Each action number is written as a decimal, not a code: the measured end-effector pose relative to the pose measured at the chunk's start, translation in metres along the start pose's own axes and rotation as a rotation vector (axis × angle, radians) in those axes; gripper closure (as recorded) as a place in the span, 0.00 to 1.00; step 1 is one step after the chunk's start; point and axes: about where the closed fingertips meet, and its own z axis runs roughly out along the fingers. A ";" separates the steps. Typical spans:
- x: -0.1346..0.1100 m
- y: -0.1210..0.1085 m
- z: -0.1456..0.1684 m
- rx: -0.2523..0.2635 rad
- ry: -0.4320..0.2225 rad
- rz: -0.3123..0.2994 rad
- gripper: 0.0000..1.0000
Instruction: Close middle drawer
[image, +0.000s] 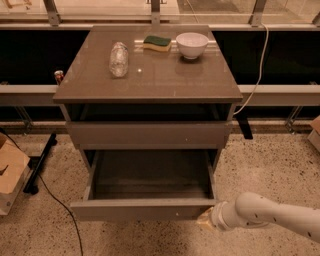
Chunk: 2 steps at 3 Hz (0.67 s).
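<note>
Next, the gripper releases the middle drawer, now pulled far out, back in the cabinet (149, 177), under the front panel above it.
The middle drawer (142, 209) is pulled far out of the grey-brown cabinet. Its flat front panel faces me, with a tiny pale dot near the right end, and its plain grey box interior (150, 172) holds nothing. My gripper (205, 220) is at the lower right, on a white arm (270, 217) that comes in from the right edge. Its yellowish tip sits against the right end of the drawer's front panel. Another front panel (149, 135) sits above the open drawer, with a dark gap under the cabinet top.
On the cabinet top (165, 80) lie a clear plastic bottle (119, 59), a green and yellow sponge (157, 43) and a white bowl (192, 45). A cardboard box (10, 172) and a black cable (55, 200) are on the speckled floor at left. A white cord (257, 65) hangs at right.
</note>
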 end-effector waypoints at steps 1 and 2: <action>-0.043 -0.036 0.002 -0.002 -0.055 -0.062 1.00; -0.045 -0.038 0.003 0.008 -0.059 -0.064 1.00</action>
